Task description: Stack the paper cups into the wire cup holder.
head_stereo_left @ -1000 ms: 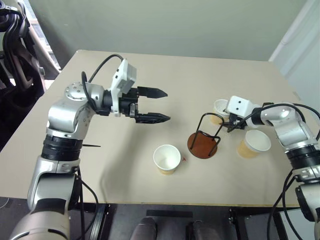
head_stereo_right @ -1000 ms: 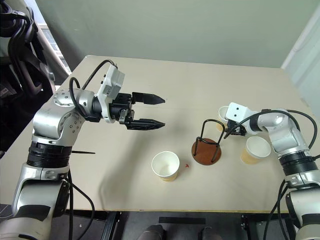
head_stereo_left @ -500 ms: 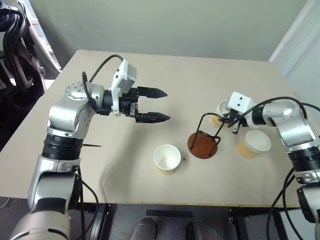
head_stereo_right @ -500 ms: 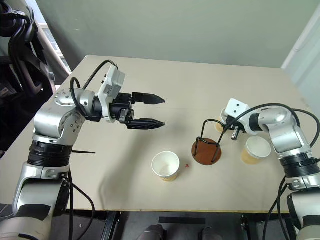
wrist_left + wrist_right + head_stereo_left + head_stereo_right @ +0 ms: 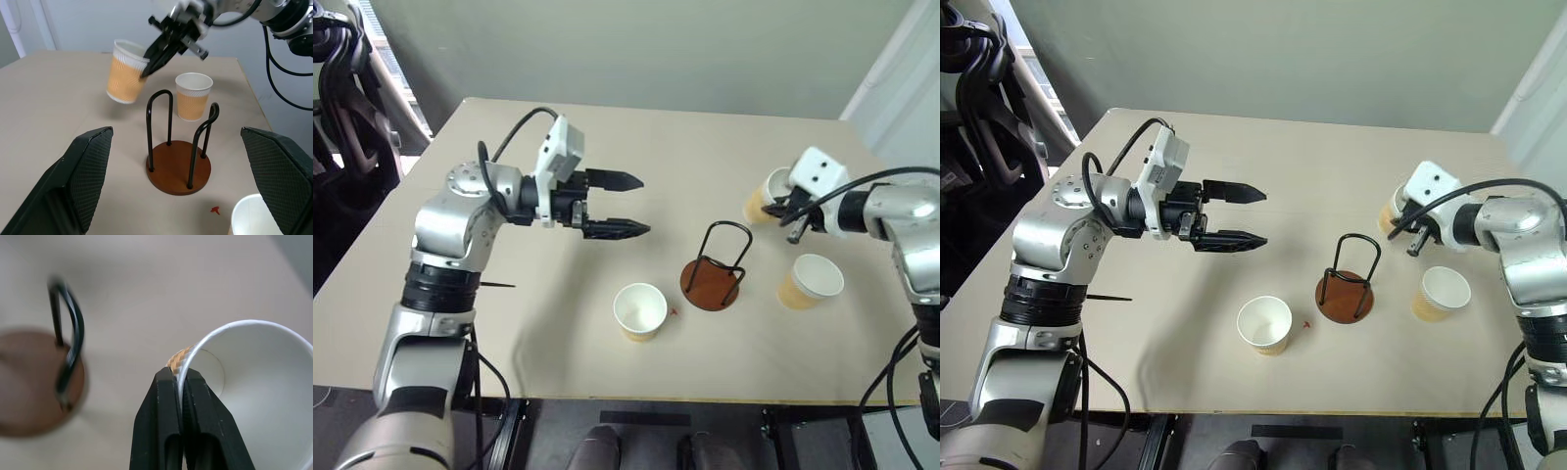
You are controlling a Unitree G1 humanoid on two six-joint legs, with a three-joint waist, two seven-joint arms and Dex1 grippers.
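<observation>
My right gripper has the paper cup. It will release the cup on the reddish-brown disc (image 5: 713, 286) (image 5: 25, 382) between the black wire loops.
The wire cup holder (image 5: 712, 282), a reddish-brown disc with black wire loops, stands right of the table's middle with nothing in it. My right gripper (image 5: 177, 376) is shut on the rim of one paper cup (image 5: 762, 203), which hangs tilted above the table beyond and to the right of the holder. A second paper cup (image 5: 811, 280) stands upright on the table to the holder's right. A third paper cup (image 5: 639, 310) stands upright in front of the holder, towards the left. My left gripper (image 5: 644, 206) hovers open and empty left of the holder, pointing towards it.
The tan table (image 5: 558, 323) ends close in front of the cups and runs on well right of the right-hand cup. A tiny red mark (image 5: 674, 312) lies beside the front cup. Dark equipment (image 5: 342, 88) stands off the table's left side.
My right gripper has shut on the far cup's rim and lifted it off the table, up and away from the holder. The left arm has stayed put.
</observation>
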